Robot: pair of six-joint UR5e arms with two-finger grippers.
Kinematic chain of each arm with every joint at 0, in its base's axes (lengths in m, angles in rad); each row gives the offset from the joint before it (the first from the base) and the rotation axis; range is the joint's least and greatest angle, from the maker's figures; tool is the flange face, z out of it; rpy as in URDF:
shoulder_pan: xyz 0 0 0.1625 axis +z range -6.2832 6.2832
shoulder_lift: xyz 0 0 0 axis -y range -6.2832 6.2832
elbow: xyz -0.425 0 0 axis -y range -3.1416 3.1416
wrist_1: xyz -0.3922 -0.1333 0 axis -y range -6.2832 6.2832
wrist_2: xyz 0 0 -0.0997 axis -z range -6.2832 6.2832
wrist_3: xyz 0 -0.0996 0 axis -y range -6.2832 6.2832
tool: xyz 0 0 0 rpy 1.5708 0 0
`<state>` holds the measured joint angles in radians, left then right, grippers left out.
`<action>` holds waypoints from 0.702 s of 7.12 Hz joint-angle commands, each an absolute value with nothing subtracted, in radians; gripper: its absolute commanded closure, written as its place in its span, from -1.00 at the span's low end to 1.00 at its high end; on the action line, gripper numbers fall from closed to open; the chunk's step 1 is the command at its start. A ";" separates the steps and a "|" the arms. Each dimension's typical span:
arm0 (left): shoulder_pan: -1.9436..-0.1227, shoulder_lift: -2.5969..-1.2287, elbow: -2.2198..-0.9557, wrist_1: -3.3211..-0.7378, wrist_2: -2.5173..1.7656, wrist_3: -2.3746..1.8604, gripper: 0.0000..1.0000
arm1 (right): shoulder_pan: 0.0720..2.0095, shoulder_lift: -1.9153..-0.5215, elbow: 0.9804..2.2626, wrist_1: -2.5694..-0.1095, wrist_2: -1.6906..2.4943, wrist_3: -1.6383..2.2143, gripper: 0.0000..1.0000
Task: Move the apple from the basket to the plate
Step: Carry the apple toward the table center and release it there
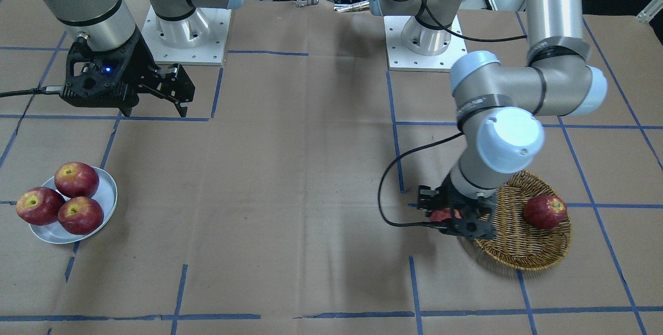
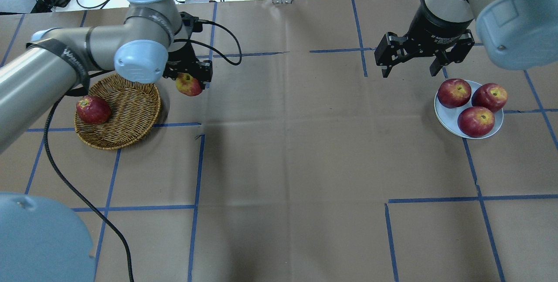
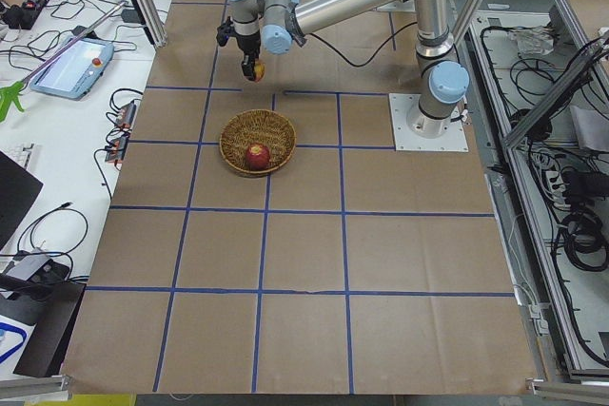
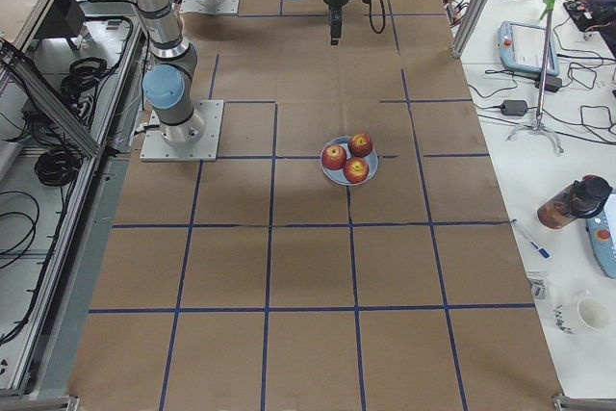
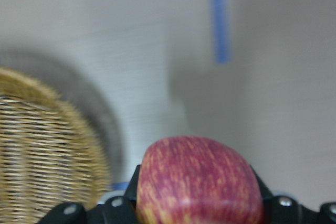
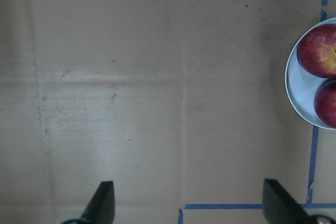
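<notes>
Next, I release the streaky orange-red apple, held in the air beside the basket's rim, from my left gripper onto the bare brown paper [image 1: 304, 218] between the basket and the plate.
My left gripper [image 2: 188, 82] is shut on the streaky orange-red apple [image 2: 188, 85] and holds it in the air just beside the wicker basket's [image 2: 126, 116] rim, on the side toward the table's middle. The apple fills the bottom of the left wrist view [image 5: 199, 182] and shows partly in the front view [image 1: 441, 215]. A dark red apple [image 2: 93, 109] lies in the basket. The silver-grey plate [image 2: 445, 118] on the far side holds three glossy red apples [image 2: 475, 121]. My right gripper [image 2: 426, 70] is open and empty, hovering just beside the plate.
Brown paper with blue tape lines covers the table. A black cable [image 2: 65, 177] hangs from the left arm across the table near the basket. The arm bases [image 1: 424, 40] stand at the robot's edge of the table.
</notes>
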<state>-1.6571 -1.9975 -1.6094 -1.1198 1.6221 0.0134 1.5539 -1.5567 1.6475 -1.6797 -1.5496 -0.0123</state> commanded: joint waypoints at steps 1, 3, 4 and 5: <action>-1.846 -2.084 -1.547 -1.106 1.615 -0.252 -0.14 | 1.554 -1.557 1.647 -1.680 -1.551 -0.012 -1.00; -1.945 -2.193 -1.454 -1.106 1.588 -0.276 -0.13 | 1.554 -1.557 1.649 -1.678 -1.549 -0.012 -1.00; -1.956 -2.207 -1.462 -1.104 1.588 -0.276 -0.13 | 1.554 -1.555 1.649 -1.678 -1.549 -0.012 -1.00; -1.956 -2.210 -1.463 -1.103 1.580 -0.278 -0.13 | 1.554 -1.557 1.649 -1.678 -1.551 -0.012 -1.00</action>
